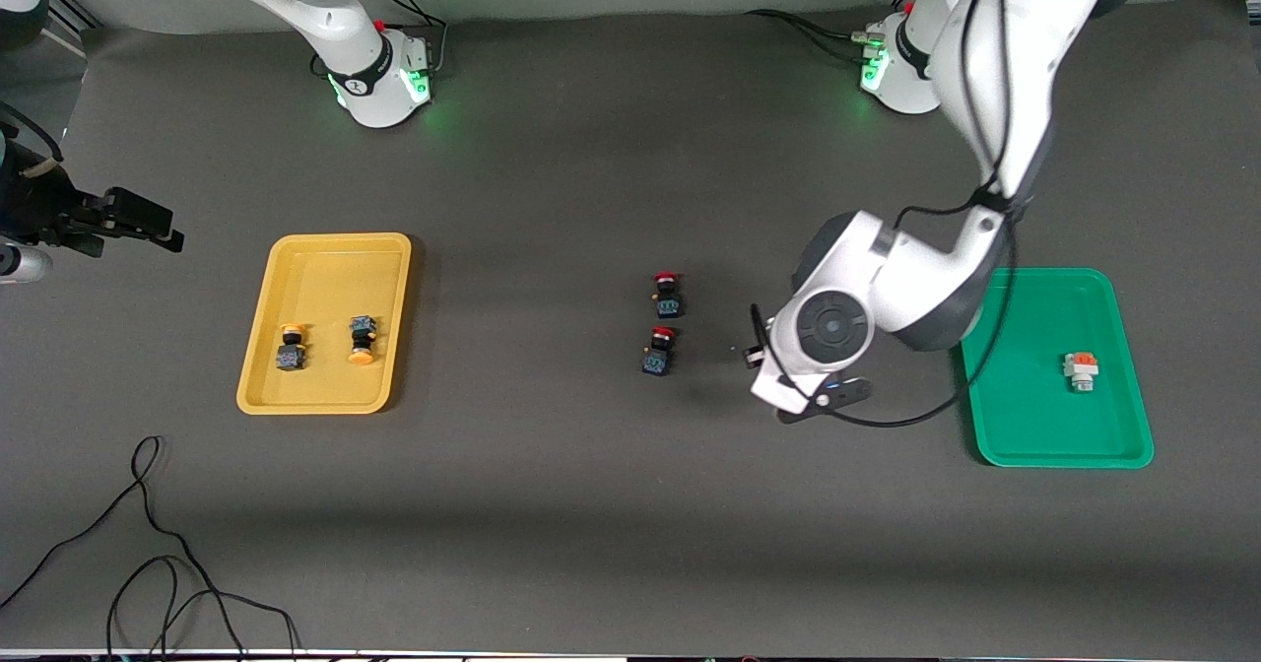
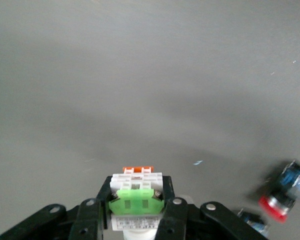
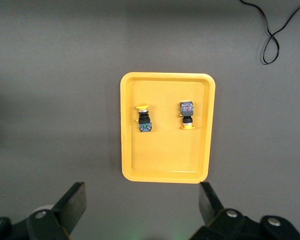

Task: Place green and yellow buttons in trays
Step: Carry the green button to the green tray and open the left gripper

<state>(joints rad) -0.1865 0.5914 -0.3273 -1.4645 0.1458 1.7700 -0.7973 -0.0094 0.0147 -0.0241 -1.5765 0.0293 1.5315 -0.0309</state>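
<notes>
My left gripper is to release the light-green block button, now hanging over the table, in the green tray (image 1: 1011, 367) next to the button with the orange-red block.
My left gripper (image 2: 136, 212) is shut on the white-grey button with the light-green block (image 2: 136, 200), which has a small orange piece at its outer end. In the front view this gripper (image 1: 803, 401) hangs over the table between the red-capped switches and the green tray (image 1: 1025, 435). The white-grey button with the orange-red block (image 1: 1081, 371) lies in the green tray. Two black buttons with orange-yellow caps (image 1: 291, 347) (image 1: 362, 339) lie in the yellow tray (image 1: 325, 258). My right gripper (image 3: 142, 205) is open and empty, high up beside the yellow tray (image 3: 127, 125).
Two black switches with red caps (image 1: 668, 295) (image 1: 658, 351) lie on the dark mat mid-table; both show in the left wrist view. A black cable (image 1: 148, 544) loops near the front camera at the right arm's end.
</notes>
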